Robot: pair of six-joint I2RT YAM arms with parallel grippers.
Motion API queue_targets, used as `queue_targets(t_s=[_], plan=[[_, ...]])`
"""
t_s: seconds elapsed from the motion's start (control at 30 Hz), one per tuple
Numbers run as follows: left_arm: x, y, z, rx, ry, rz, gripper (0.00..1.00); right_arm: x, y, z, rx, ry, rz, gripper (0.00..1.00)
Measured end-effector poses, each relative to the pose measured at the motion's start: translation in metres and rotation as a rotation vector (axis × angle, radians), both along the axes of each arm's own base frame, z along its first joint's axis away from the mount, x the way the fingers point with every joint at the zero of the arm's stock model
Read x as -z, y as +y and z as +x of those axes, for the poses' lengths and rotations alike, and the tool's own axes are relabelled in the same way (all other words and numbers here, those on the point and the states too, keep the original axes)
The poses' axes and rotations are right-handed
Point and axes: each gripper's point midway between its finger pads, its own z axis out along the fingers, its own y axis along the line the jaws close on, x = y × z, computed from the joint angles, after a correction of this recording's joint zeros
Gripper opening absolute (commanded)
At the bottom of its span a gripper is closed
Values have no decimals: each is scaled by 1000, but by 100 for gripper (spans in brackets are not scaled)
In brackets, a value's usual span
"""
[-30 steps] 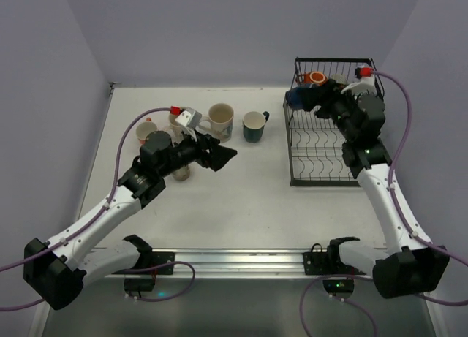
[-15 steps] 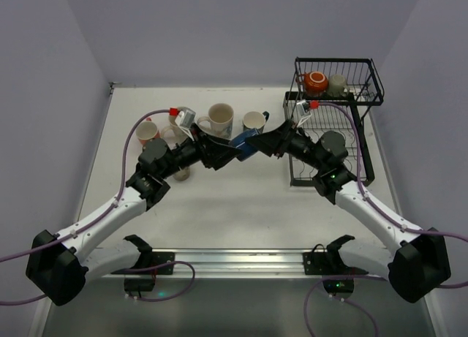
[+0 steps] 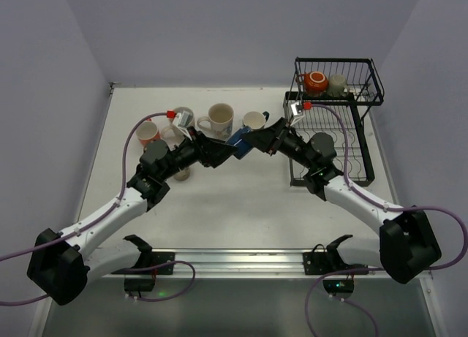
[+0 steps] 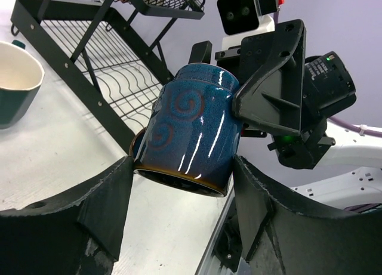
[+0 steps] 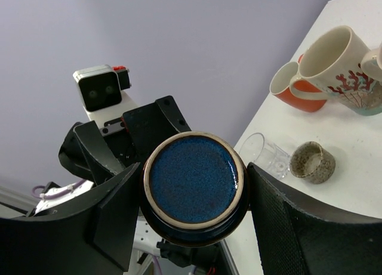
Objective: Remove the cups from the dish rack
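I need to open my left gripper, as its fingers barely straddle the dark blue mug's wide opening, and pinch the side of the mug's rim [image 4: 216, 190] with one finger inside.
A dark blue mug [image 3: 239, 141] with swirl marks hangs above the table's middle, between both grippers. My right gripper [image 3: 252, 141] is shut on it; the right wrist view shows its base [image 5: 194, 185] gripped between the fingers [image 5: 194, 173]. My left gripper [image 3: 232, 148] closes round the rim end from the other side; in the left wrist view both pads touch the mug [image 4: 191, 138]. The black dish rack [image 3: 329, 172] stands at the right. Its upper basket holds an orange-red mug [image 3: 316, 81] and a beige cup [image 3: 336, 82].
On the table behind the grippers stand a cream patterned mug [image 3: 219, 120], a dark teal mug [image 3: 254, 121] and an orange-red mug [image 3: 146, 132]. A small speckled cup [image 5: 312, 161] and a clear glass [image 5: 265, 153] sit under the left arm. The rack [image 4: 119, 66] is close on the right.
The right arm swung from the rack's upper basket to the table's middle with the blue mug. The left gripper rose to meet it and closed round the mug.
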Motion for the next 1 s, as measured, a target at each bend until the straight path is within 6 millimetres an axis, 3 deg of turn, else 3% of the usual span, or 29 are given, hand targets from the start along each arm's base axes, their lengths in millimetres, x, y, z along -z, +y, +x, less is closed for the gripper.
queue_targets(t_s=[0.13, 0.3, 0.47, 0.7, 1.0], plan=[[1, 5, -5, -24, -5, 36, 89, -1, 4, -8, -12, 5, -8, 36], [-3, 17, -14, -72, -22, 74, 93, -7, 8, -22, -40, -9, -8, 36], [-4, 28, -15, -122, -24, 93, 91, -6, 9, -22, -40, -3, -11, 36], [-4, 28, -24, -91, -21, 98, 66, -3, 9, -20, -40, 5, -16, 36], [-3, 6, -41, 84, -21, 68, 64, 10, 13, -14, -42, 40, -30, 36]])
